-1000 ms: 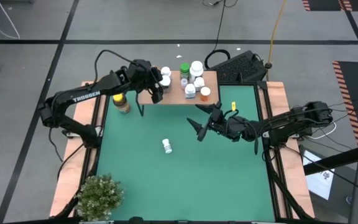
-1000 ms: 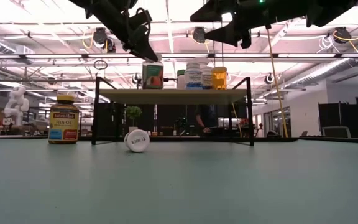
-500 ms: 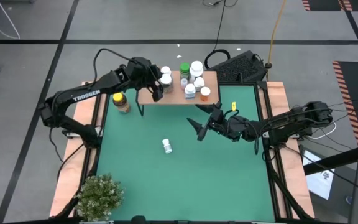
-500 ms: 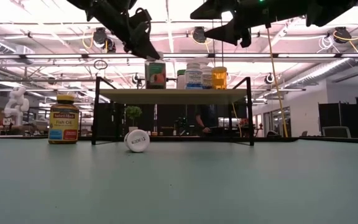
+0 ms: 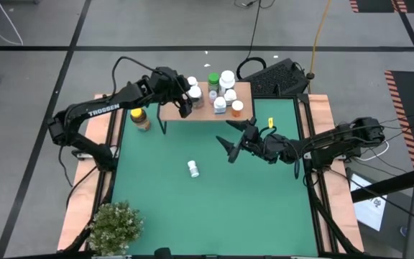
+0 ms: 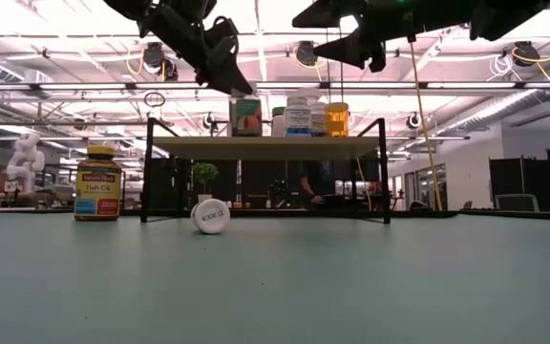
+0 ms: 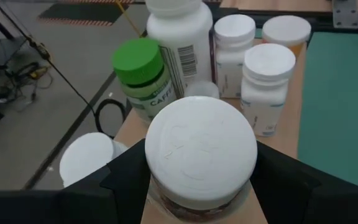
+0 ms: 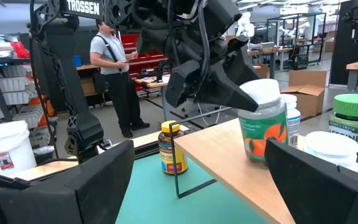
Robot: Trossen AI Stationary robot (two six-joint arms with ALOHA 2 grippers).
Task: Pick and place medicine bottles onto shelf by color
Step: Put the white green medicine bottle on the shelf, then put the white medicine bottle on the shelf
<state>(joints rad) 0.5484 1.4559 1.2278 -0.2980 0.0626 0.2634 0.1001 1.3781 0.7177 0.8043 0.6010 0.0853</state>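
Note:
The robot's right gripper will next go to the white bottle lying on the mat and close on the bottle's labelled body (image 5: 194, 172), leaving the bottle's cap free.
The shelf (image 5: 205, 109) stands at the mat's far edge on black legs and carries several bottles: a green-capped one (image 5: 213, 78), white ones (image 5: 227, 78), a blue-white one (image 5: 221, 105) and an orange one (image 5: 237, 108). My left gripper (image 5: 185, 101) is over the shelf's left part, shut on a white-capped bottle with a green and orange label (image 6: 246, 117). My right gripper (image 5: 230, 147) hangs open and empty above the mat, in front of the shelf. A white bottle (image 5: 193, 169) lies on its side on the mat. An amber yellow-capped bottle (image 5: 141, 119) stands left of the shelf. My left gripper pinches the bottle between its two fingers (image 7: 126, 177), at the cap and shoulder (image 8: 253, 102). The fingers slant down from the table's left. The bottle stands upright with its base at the shelf board (image 8: 229, 155); I cannot tell whether it touches the board.
A leafy potted plant (image 5: 113, 226) stands at the near left corner. A wooden frame (image 5: 85, 208) borders the green mat. The mat's middle and near right part are open. A person (image 8: 114, 68) stands in the room beyond the table.
My left gripper has gone a little toward the table's right edge along the shelf, still shut on the bottle. The bottle has stayed upright and now stands closer to the other bottles on the shelf.

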